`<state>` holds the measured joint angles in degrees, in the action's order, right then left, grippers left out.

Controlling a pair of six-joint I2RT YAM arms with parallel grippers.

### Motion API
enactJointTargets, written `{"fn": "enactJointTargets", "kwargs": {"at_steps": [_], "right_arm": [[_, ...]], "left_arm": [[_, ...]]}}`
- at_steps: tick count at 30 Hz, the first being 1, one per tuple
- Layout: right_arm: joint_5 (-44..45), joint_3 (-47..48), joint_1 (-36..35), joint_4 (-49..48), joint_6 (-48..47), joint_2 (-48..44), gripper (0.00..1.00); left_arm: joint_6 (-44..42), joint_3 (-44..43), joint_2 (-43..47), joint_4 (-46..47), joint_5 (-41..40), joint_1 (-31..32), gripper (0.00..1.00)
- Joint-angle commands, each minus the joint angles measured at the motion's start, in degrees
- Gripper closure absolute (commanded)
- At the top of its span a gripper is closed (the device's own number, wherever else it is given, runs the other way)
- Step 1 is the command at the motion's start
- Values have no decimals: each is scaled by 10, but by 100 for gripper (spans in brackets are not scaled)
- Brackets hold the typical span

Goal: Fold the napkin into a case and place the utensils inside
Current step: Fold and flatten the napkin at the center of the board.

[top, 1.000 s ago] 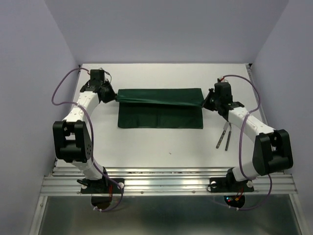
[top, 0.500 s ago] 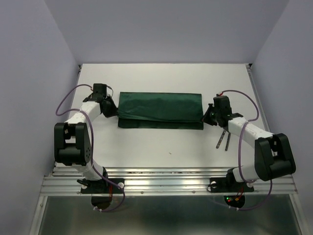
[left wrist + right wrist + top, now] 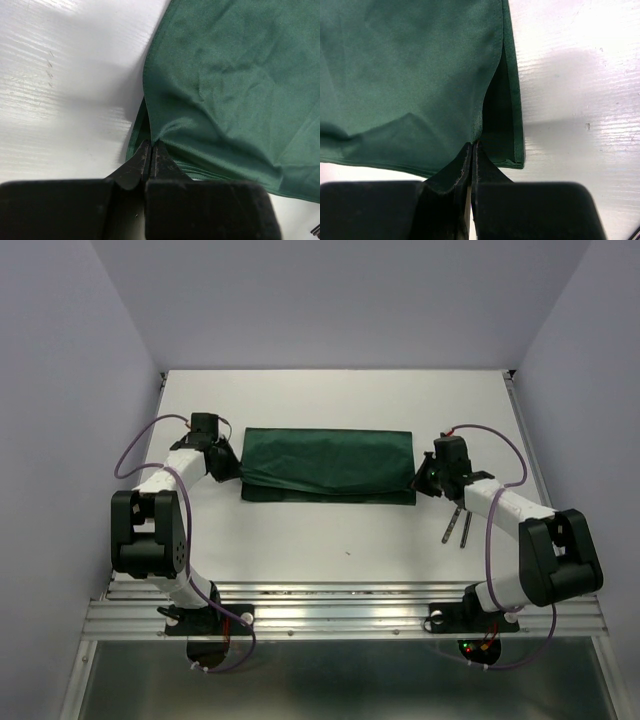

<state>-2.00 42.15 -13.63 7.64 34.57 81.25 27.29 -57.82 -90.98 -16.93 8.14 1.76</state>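
The robot's left gripper should release the napkin's top layer on the lower layer's near corner [image 3: 244, 502] [image 3: 131, 156], flush with the lower layer's edge.
The dark green napkin [image 3: 328, 466] lies in the middle of the table as a wide, low rectangle, its upper layer folded toward the near edge. My left gripper [image 3: 236, 472] is shut on the top layer's left corner; in the left wrist view its jaws pinch the cloth [image 3: 151, 143]. At the other end my right gripper [image 3: 419, 478] is shut on the right corner, the fold [image 3: 473, 142] caught between its jaws, with the lower layer [image 3: 512, 110] lying beneath. The utensils [image 3: 459, 525], a slim fork and knife, lie side by side near the right arm.
White table [image 3: 330, 540] with purple walls left, right and behind. An aluminium rail [image 3: 340, 615] runs along the near edge, carrying both arm bases. Purple cables loop off each arm.
Both grippers have drawn the napkin's top layer toward the near edge and lowered it, so the fold now nearly covers the lower layer. The utensils have not moved.
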Motion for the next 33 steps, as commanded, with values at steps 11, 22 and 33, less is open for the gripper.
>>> {"fn": "enactJointTargets", "kwargs": {"at_steps": [11, 22, 33], "right_arm": [[40, -2, -5, -10, -10, -9, 99], [55, 7, -5, 4, -20, -14, 99], [92, 14, -5, 20, -24, -51, 99]], "left_arm": [[-5, 8, 15, 3, 2, -4, 100], [-7, 8, 27, -6, 18, -4, 100], [-13, 3, 71, -30, 27, -4, 100]]}}
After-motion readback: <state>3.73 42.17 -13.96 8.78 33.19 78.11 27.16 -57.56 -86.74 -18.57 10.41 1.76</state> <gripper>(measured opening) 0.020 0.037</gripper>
